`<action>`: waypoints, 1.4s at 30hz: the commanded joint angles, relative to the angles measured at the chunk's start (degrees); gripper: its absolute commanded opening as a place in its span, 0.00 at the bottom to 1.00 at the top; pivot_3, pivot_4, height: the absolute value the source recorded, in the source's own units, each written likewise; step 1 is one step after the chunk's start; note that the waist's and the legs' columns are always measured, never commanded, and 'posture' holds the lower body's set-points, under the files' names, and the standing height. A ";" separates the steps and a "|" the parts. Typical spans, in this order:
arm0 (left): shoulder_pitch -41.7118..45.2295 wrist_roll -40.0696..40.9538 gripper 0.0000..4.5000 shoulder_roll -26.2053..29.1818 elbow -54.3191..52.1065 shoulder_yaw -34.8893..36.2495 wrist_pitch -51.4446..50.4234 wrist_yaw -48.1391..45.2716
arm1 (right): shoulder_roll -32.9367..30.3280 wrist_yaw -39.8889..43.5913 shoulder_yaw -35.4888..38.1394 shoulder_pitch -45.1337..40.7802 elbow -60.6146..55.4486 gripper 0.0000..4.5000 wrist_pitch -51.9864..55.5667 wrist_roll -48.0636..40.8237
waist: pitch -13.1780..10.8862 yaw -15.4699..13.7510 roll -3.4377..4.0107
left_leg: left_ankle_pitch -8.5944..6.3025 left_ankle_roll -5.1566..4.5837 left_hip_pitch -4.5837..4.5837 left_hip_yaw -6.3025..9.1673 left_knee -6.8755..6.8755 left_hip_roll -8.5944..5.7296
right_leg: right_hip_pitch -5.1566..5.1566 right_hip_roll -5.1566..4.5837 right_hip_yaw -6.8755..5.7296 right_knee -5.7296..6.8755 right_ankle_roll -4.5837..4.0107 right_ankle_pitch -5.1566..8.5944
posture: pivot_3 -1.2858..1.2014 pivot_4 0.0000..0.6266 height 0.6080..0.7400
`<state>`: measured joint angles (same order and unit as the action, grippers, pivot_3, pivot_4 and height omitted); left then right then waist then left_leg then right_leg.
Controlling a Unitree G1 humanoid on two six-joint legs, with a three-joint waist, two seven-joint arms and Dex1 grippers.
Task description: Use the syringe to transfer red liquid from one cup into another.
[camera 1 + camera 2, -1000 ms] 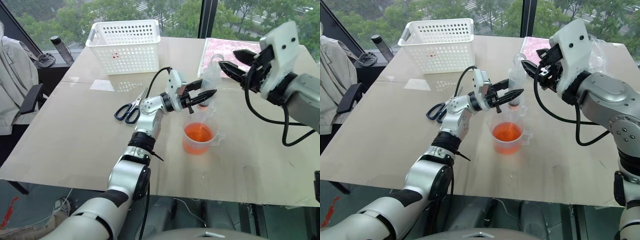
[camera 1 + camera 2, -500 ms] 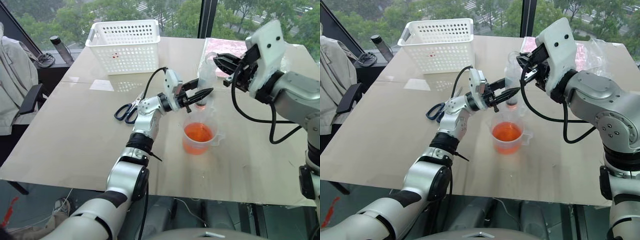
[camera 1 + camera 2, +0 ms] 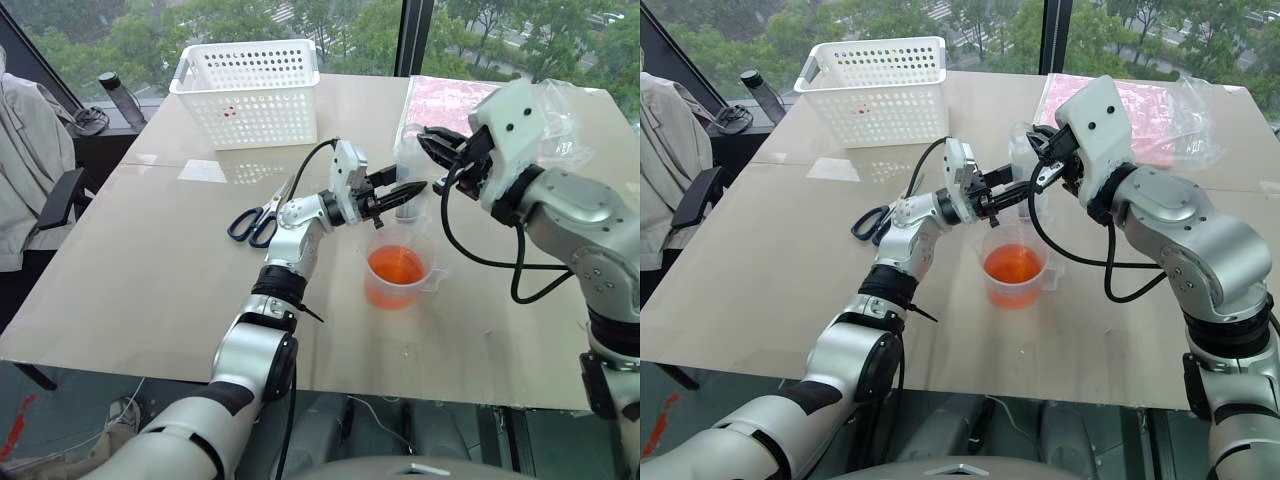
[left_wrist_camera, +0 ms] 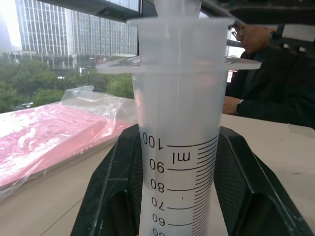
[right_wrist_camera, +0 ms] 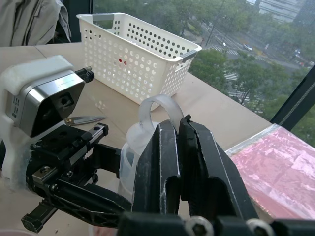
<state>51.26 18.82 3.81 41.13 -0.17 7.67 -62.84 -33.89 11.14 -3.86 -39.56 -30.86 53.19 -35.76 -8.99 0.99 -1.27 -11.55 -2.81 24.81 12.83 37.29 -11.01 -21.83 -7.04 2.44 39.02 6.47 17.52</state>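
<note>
The clear syringe will go down between the scissors and the cup of red liquid [image 3: 335, 241], set there by my left gripper.
My left gripper [image 3: 404, 192] is shut on the barrel of the clear syringe [image 4: 179, 147], holding it upright behind the wide handled cup [image 3: 398, 277] of red liquid [image 3: 396, 266]. Its black fingers [image 4: 110, 196] clamp the barrel on both sides, at the printed markings. At the top of the syringe, my right gripper [image 5: 180, 129] is shut on the plunger's ring [image 5: 157, 105]. It reaches in from the right, its tips [image 3: 428, 141] just above the left gripper. The syringe tip is hidden.
A white basket [image 3: 250, 90] stands at the back left of the table, and scissors [image 3: 255, 222] lie left of the left arm. A pink packet in a plastic bag [image 3: 455, 100] lies at the back right. A seated person [image 4: 275, 78] is beyond the table.
My right gripper has come down and to the left onto the top of the syringe, and its fingers have shut. The left gripper has kept its place, still holding the barrel.
</note>
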 commanded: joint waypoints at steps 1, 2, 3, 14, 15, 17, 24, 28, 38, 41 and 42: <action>5.00 2.48 0.31 0.13 -4.99 2.79 1.65 1.74 | 0.34 4.80 -3.75 3.93 0.19 0.00 1.90 -0.54 | 0.00 0.00 0.00 | 0.00 0.00 0.00 0.00 0.00 0.00 | 0.00 0.00 0.00 0.00 0.00 0.00 | 0.52 0.24 1.00; 5.28 2.48 0.31 0.33 -4.80 2.98 1.66 1.86 | 0.26 5.39 -3.85 4.49 0.04 0.00 1.64 -0.17 | 0.00 0.00 0.00 | 0.00 0.00 0.00 0.00 0.00 0.00 | 0.00 0.00 0.00 0.00 0.00 0.00 | 0.52 0.24 1.00; 5.64 2.52 0.31 0.55 -4.64 3.24 1.56 2.05 | 0.25 5.90 -4.08 5.35 -0.12 0.00 1.37 0.19 | 0.00 0.00 0.00 | 0.00 0.00 0.00 0.00 0.00 0.00 | 0.00 0.00 0.00 0.00 0.00 0.00 | 0.52 0.24 1.00; 6.19 3.45 0.31 1.82 -7.08 3.56 -1.48 1.74 | 2.14 9.90 2.31 7.05 -0.03 0.15 -4.63 1.00 | 0.00 0.00 0.00 | 0.00 0.00 0.00 0.00 0.00 -0.01 | 0.00 0.00 0.00 0.00 0.00 0.00 | 0.52 0.24 1.00; 6.47 3.90 0.31 1.92 -7.68 3.76 -2.24 1.85 | 1.04 11.47 3.17 7.87 -0.71 0.23 -5.20 0.82 | 0.00 0.05 0.00 | 0.00 0.00 0.00 0.02 0.01 0.00 | 0.00 0.01 -0.02 0.00 0.00 0.00 | 0.52 0.24 1.00; 7.18 4.65 0.31 2.23 -8.68 4.21 -3.77 2.38 | -0.94 14.47 6.14 10.01 -2.50 0.42 -6.36 -0.56 | 0.00 0.10 -0.01 | 0.00 0.00 -0.01 0.02 -0.01 0.00 | -0.01 0.00 0.00 0.00 0.00 0.00 | 0.52 0.24 1.00; 9.51 6.30 0.31 2.09 -10.91 5.67 -9.11 6.59 | -9.81 27.65 18.39 25.15 -10.27 0.99 -10.14 -8.27 | 0.00 -0.38 -0.01 | -0.01 -0.01 0.01 0.06 0.02 -0.04 | 0.07 -0.03 -0.10 -0.10 0.00 0.00 | 0.52 0.24 1.00; 9.64 6.85 0.31 2.69 -13.90 5.13 -14.27 8.81 | -11.77 30.20 27.56 34.04 -11.98 0.99 -13.29 -8.61 | 0.00 0.01 0.00 | -0.01 -0.01 -0.03 0.02 0.02 -0.02 | 0.06 -0.02 -0.07 -0.01 0.01 0.00 | 0.52 0.24 1.00; 19.66 16.77 0.31 12.40 -15.10 11.57 -57.99 24.47 | -12.36 31.18 45.86 49.89 -18.28 0.99 -12.93 -16.41 | -0.02 -0.12 -0.03 | -0.01 -0.01 -0.03 0.04 0.06 -0.01 | 0.05 0.01 -0.09 0.06 0.02 0.00 | 0.52 0.24 1.00; 22.35 15.64 0.31 16.63 -10.92 11.39 -65.59 25.63 | -12.37 29.35 47.04 51.73 -18.62 0.99 -12.89 -18.36 | 0.01 -0.07 0.01 | -0.01 -0.01 -0.10 -0.04 0.06 -0.01 | 0.07 0.05 0.02 0.06 0.02 0.01 | 0.52 0.24 1.00; 22.95 14.40 0.31 18.64 -9.33 9.80 -68.70 24.97 | -12.40 28.83 47.16 52.01 -18.87 0.99 -12.91 -19.07 | 0.02 -0.20 0.03 | -0.01 -0.01 -0.13 -0.04 0.06 -0.01 | 0.08 0.06 0.00 0.05 0.02 0.00 | 0.52 0.24 1.00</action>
<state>73.47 33.85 20.71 29.77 10.69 -56.35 -37.78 -45.80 40.83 41.17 12.25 -47.78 40.88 -52.94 -8.98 0.79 -1.25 -11.56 -2.82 24.61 12.80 37.34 -11.03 -21.75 -6.97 2.44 39.10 6.49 17.53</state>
